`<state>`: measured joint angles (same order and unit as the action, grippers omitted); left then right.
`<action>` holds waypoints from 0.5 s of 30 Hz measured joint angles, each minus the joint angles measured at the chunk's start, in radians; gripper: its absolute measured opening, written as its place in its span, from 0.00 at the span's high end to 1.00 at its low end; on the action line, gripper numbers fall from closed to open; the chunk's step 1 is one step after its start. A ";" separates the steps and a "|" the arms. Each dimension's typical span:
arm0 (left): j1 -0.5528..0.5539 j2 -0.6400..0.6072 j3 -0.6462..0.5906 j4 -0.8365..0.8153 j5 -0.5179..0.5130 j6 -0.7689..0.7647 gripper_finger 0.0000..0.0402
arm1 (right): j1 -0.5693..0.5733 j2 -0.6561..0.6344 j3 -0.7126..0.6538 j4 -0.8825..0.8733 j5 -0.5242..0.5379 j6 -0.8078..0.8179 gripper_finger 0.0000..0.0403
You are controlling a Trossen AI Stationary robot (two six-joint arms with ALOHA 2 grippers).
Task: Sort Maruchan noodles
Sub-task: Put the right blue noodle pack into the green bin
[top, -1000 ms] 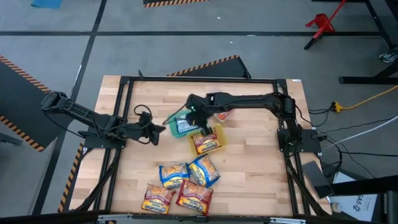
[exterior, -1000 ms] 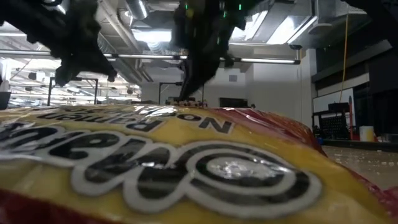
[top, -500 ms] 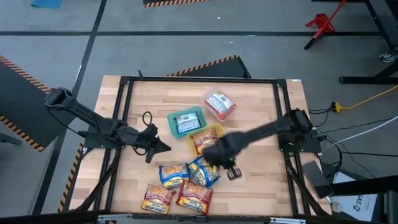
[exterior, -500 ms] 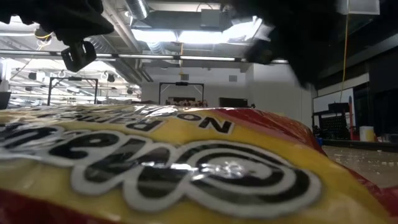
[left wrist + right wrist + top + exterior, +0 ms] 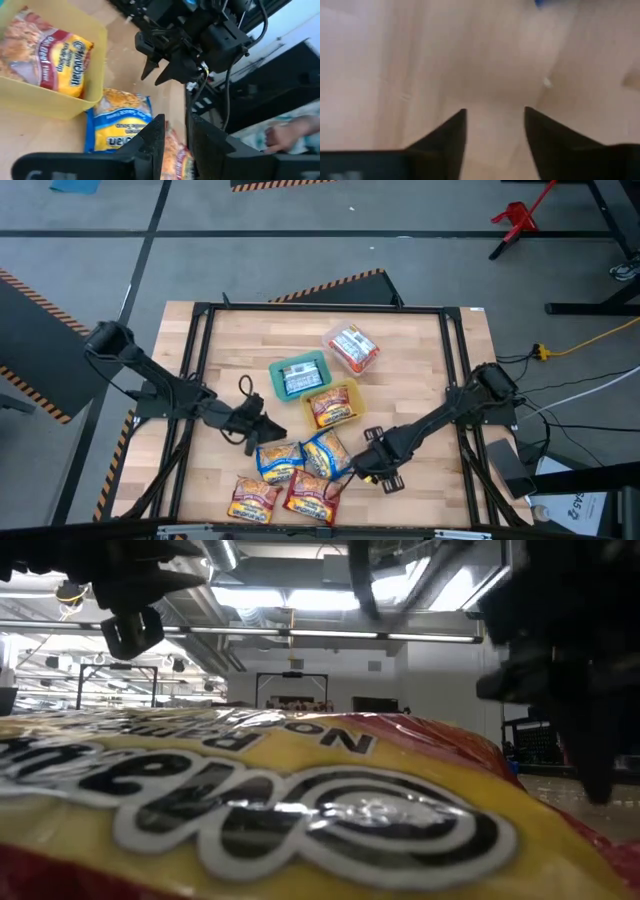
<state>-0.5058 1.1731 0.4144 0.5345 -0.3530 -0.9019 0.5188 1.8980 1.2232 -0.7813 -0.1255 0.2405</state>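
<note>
Next, I will close my left gripper and set it against the yellow edge (image 5: 309, 449) (image 5: 101, 147) of the blue-and-yellow Maruchan packet that is nearest the yellow container, while my right gripper reaches for the packet's other side.
Two blue-and-yellow Maruchan packets (image 5: 278, 461) (image 5: 326, 454) and two orange-red ones (image 5: 252, 498) (image 5: 313, 495) lie flat in a cluster near the table's near edge. One orange packet fills the bottom of the low view (image 5: 250, 810). A teal container (image 5: 300, 376) holds a blue packet, a yellow container (image 5: 331, 406) an orange one and a clear container (image 5: 351, 348) a red-and-white one. My left gripper (image 5: 272, 429) (image 5: 176, 122) hovers just left of the blue packets, slightly open. My right gripper (image 5: 362, 463) (image 5: 495, 112) is open, just right of the cluster.
A dark metal frame (image 5: 200, 360) runs around the wooden table top. Bare wood (image 5: 410, 380) lies to the right of the containers and along the left side. In the left wrist view, a person's hand (image 5: 282, 136) shows beyond the table.
My right gripper has left the teal container and swung toward the near edge, stopping right of the packet cluster. The teal container with its blue packet stays on the table. My left gripper has moved toward the near edge and to the right, closer to the blue packets.
</note>
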 joint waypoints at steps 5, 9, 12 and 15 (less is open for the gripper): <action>-0.004 0.079 0.053 -0.003 0.006 0.019 0.79 | -0.024 -0.002 -0.056 0.044 0.056 0.107 0.31; -0.021 0.157 0.130 -0.057 0.106 0.040 0.79 | -0.021 -0.003 -0.060 0.073 0.082 0.219 0.22; -0.049 0.226 0.206 -0.185 0.142 0.080 0.79 | -0.006 -0.002 -0.060 0.153 0.117 0.261 0.22; -0.071 0.292 0.293 -0.294 0.125 0.120 0.79 | -0.006 -0.001 -0.027 0.257 0.213 0.258 0.24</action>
<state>-0.5767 1.4654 0.7074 0.2407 -0.2277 -0.7823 0.5125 1.8970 1.1960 -0.5243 0.0875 0.4984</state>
